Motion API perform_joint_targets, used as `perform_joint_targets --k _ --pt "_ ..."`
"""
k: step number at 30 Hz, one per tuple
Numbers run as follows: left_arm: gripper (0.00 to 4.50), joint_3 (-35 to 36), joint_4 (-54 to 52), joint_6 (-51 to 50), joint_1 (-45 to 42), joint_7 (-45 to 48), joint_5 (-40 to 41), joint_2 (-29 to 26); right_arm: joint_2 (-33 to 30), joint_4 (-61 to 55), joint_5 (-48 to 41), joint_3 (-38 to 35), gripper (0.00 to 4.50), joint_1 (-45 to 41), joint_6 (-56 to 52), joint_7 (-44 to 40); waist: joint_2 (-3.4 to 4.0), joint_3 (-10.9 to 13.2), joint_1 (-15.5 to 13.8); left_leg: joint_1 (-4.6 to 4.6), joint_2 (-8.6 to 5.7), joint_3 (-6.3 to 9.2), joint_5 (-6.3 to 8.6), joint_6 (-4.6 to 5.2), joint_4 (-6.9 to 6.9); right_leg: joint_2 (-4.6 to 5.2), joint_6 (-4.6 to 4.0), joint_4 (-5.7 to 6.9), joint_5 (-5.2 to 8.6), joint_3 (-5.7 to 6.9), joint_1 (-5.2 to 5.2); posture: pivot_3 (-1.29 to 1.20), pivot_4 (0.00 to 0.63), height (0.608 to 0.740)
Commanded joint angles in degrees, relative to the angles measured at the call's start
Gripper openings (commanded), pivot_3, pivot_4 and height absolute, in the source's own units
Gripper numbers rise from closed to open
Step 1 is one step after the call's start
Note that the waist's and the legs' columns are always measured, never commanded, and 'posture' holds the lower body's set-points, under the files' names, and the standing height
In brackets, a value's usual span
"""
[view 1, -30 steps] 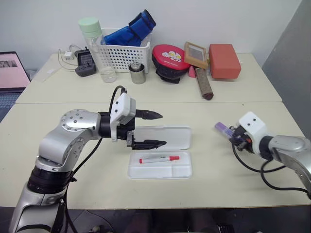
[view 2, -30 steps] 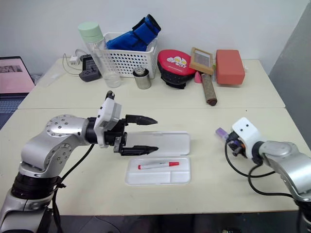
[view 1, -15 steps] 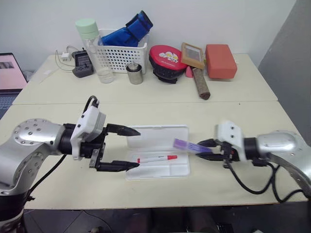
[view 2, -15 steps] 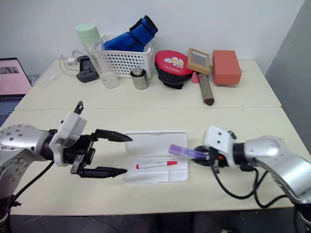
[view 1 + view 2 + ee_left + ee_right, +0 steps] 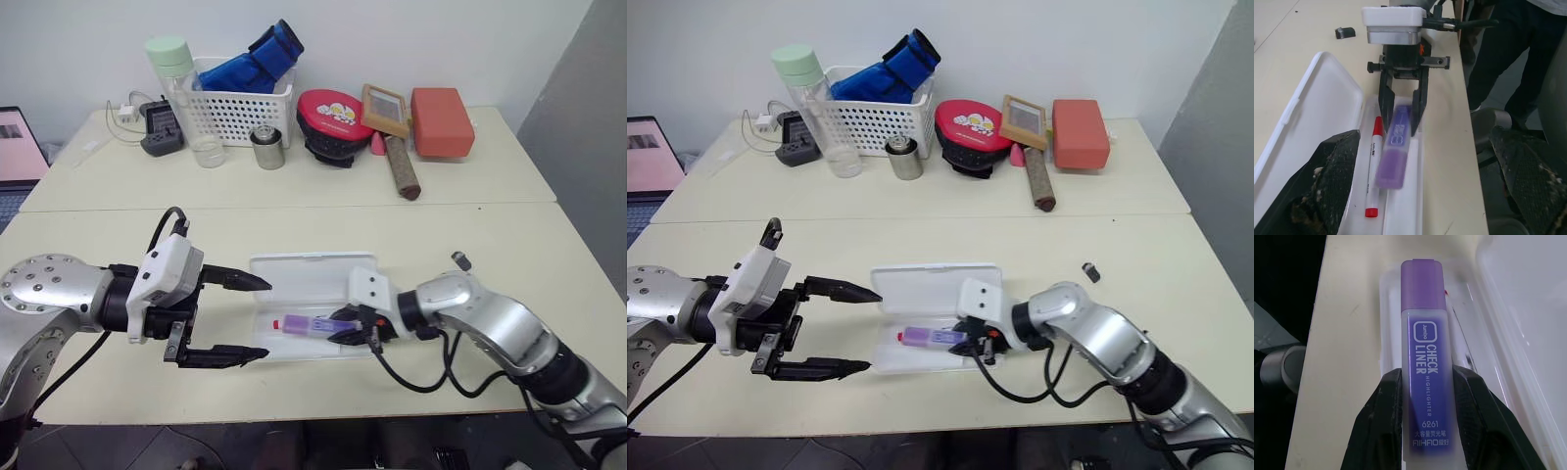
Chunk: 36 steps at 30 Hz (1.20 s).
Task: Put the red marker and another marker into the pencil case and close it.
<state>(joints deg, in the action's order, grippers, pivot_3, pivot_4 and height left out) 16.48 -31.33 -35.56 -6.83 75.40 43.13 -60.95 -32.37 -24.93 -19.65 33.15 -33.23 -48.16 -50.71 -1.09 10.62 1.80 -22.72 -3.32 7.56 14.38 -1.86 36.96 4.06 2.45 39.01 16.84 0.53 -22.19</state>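
Observation:
My right gripper is headed for the tray's narrow front compartment point(image 5: 299, 348) point(image 5: 1408, 367). It will let go of the purple marker there, alongside the red marker.
The pencil case lies open in the middle of the near table, its lid point(image 5: 313, 277) flat behind the tray point(image 5: 367, 345). The red marker point(image 5: 1373, 161) lies in the tray. My right gripper point(image 5: 343, 333) is shut on the purple marker point(image 5: 313, 324), which lies nearly level, low over the tray's front compartment beside the red marker. I cannot tell whether it touches the tray. Left of the case my left gripper point(image 5: 266, 318) stands open and empty, fingers pointing at the case.
A small dark cap-like piece point(image 5: 458, 260) lies on the table right of the case. Along the far table stand a bottle point(image 5: 181, 98), a white basket point(image 5: 240, 108), a metal can point(image 5: 266, 147), a red round case point(image 5: 338, 122), a brush point(image 5: 392, 137) and a red block point(image 5: 441, 119). A laptop point(image 5: 15, 142) sits at far left.
My right gripper has swung left from the table's right side, carrying the purple marker over the tray. The left gripper has drawn back leftward off the case, still open.

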Motion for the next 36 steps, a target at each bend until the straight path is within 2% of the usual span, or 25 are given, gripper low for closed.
perform_joint_targets --k 1,12,31,33,36 --pt "4.5 2.9 -1.4 -0.2 0.6 -0.6 1.5 -1.1 2.0 -0.1 0.4 1.1 1.09 -1.1 -0.5 -0.3 0.0 0.0 0.0 -0.01 -0.02 -0.01 0.0 0.0 0.0 -0.01 0.0 0.0 0.0 0.0 0.0 0.0 0.15 0.74" --pt "4.5 5.6 -2.3 -0.8 3.6 -1.0 2.5 -2.3 5.7 3.5 3.1 3.8 1.09 -1.6 0.3 -0.7 0.01 0.0 0.0 0.01 -0.01 -0.01 0.0 -0.01 -0.01 -0.01 -0.01 0.0 -0.01 -0.01 -0.02 0.0 0.15 0.74" --pt "4.5 5.9 -2.3 -0.3 4.4 -1.7 2.8 -1.7 6.4 6.0 6.1 4.1 1.09 -2.0 2.6 -2.6 0.02 0.0 0.0 0.01 -0.01 -0.02 0.0 -0.01 -0.01 -0.01 -0.02 0.0 -0.01 -0.02 -0.03 0.0 0.15 0.74" --pt "4.5 5.8 -2.1 -0.1 4.5 -1.6 2.6 -1.6 6.7 6.1 6.1 4.0 1.79 -1.9 2.5 -2.7 0.02 0.0 0.0 0.01 -0.01 -0.02 0.0 -0.01 -0.01 -0.01 -0.02 0.0 -0.01 -0.02 -0.04 0.0 0.15 0.74" --pt "4.5 5.8 -2.0 0.1 4.7 -1.4 2.6 -1.6 7.3 6.5 6.2 3.8 2.42 -2.0 2.8 -2.6 0.02 0.0 0.0 0.01 0.0 -0.02 0.0 -0.02 -0.01 -0.01 -0.02 0.0 -0.01 -0.02 -0.04 0.0 0.15 0.74"
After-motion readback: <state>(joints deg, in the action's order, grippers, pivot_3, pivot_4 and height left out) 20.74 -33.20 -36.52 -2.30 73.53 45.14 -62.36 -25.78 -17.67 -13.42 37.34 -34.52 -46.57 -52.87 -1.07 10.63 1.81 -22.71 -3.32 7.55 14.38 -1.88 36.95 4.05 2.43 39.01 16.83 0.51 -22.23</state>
